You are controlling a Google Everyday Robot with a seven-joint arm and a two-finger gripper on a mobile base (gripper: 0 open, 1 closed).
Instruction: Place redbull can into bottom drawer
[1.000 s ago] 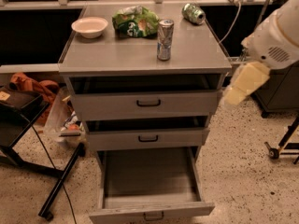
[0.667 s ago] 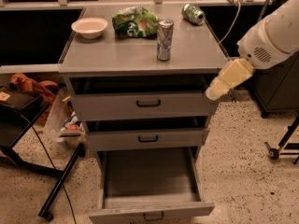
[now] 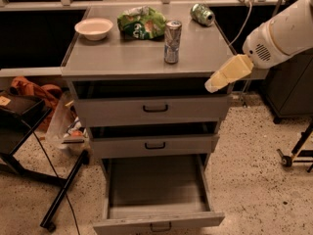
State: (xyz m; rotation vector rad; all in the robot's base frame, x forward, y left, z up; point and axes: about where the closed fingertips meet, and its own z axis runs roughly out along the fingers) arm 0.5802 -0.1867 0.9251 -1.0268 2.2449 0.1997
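Note:
Next, I grip the middle of the redbull can (image 3: 172,40) on the grey cabinet top.
The redbull can (image 3: 171,41) stands upright on the grey cabinet top (image 3: 117,58), right of the middle. The bottom drawer (image 3: 156,190) is pulled out and its tray holds nothing. My gripper (image 3: 226,75) is a pale yellow tip on the white arm at the right. It hangs by the cabinet's front right corner, right of the can, a little lower in the picture and apart from it.
A white bowl (image 3: 94,28), a green chip bag (image 3: 142,22) and a green can (image 3: 202,13) lying on its side are at the back of the top. The two upper drawers (image 3: 155,109) are pushed in. A black stand (image 3: 58,190) is on the floor at the left.
The arm has swung left and slightly up. The gripper has moved from beside the cabinet's right side toward its front right corner. The can has not moved.

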